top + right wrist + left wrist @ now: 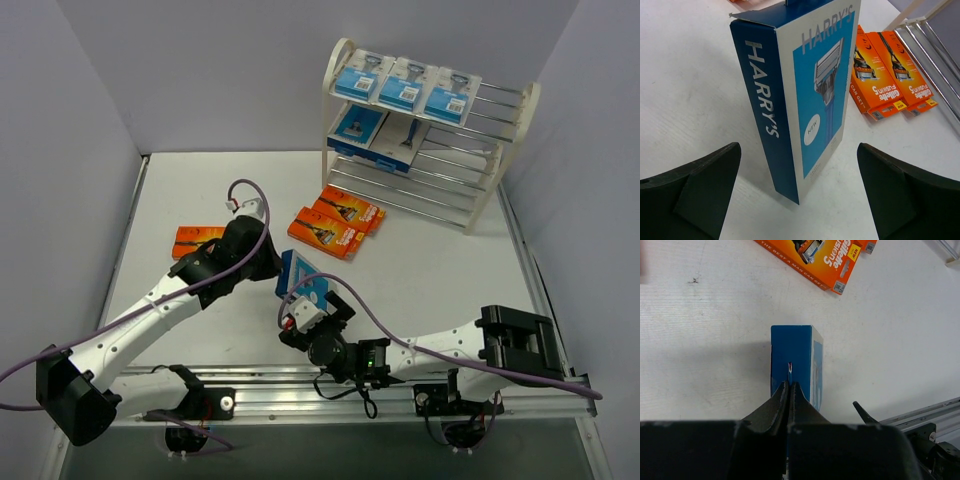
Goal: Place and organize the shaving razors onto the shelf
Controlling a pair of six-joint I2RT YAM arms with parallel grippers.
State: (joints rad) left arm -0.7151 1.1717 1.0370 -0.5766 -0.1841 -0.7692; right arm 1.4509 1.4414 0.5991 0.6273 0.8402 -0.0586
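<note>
My left gripper needs to open and take the box's sides [816,367] while my right gripper steadies the box, because my left gripper pinches only the box's thin tab.
A blue and white Harry's razor box [805,95] hangs above the white table. My left gripper [790,384] is shut on the thin tab at the top of this box [792,352], seen from above. In the top view the box [300,283] sits between the left gripper [272,265] and the right gripper [308,308]. My right gripper [799,192] is open, its fingers wide on either side of the box's lower end and apart from it. The cream shelf [525,110] stands at the back right, with three blue packs on its top tier and two below.
Two orange razor boxes [337,222] lie side by side in front of the shelf, also seen in the right wrist view [892,72]. A third orange box [196,240] lies left of the left arm. A metal rail [350,385] runs along the near edge.
</note>
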